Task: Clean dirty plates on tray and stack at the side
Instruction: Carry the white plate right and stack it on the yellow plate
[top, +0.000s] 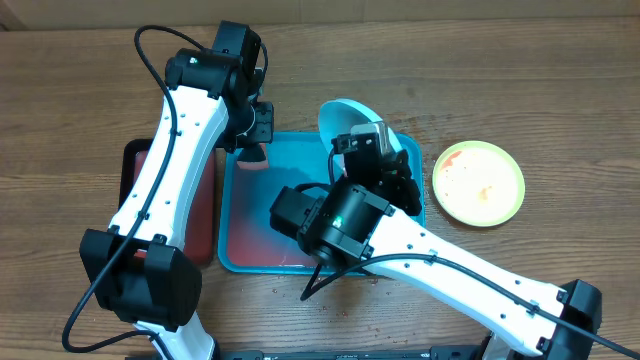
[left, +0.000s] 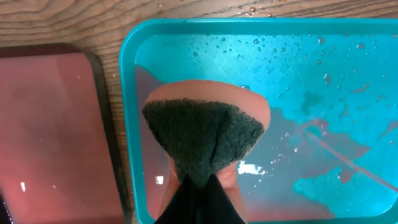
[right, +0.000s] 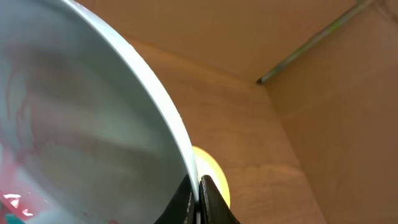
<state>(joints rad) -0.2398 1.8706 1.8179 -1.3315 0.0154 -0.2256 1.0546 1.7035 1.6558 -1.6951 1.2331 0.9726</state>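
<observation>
Next, my right gripper lets go of the white plate on top of the yellow-green plate (top: 479, 184) (right: 205, 177) beside the turquoise tray.
The turquoise tray (top: 250, 250) lies at the table's middle and holds reddish water (left: 348, 180). My right gripper (top: 375, 150) is shut on the rim of the white plate and holds it tilted on edge over the tray's far right corner. In the right wrist view the jaws (right: 199, 193) pinch the plate's rim (right: 81, 112), which has faint red smears. My left gripper (top: 255, 135) is over the tray's far left corner, shut on a pink sponge with a dark green pad (left: 202, 134). The yellow-green plate (top: 478, 182) lies on the table to the right, with smears. The white plate is the one in my right gripper.
A dark red tray (top: 135, 170) with a black rim lies left of the turquoise tray, partly under the left arm; it also shows in the left wrist view (left: 50, 137). Water drops are scattered on the wood in front of the turquoise tray. A cardboard wall (right: 323, 93) stands behind the table.
</observation>
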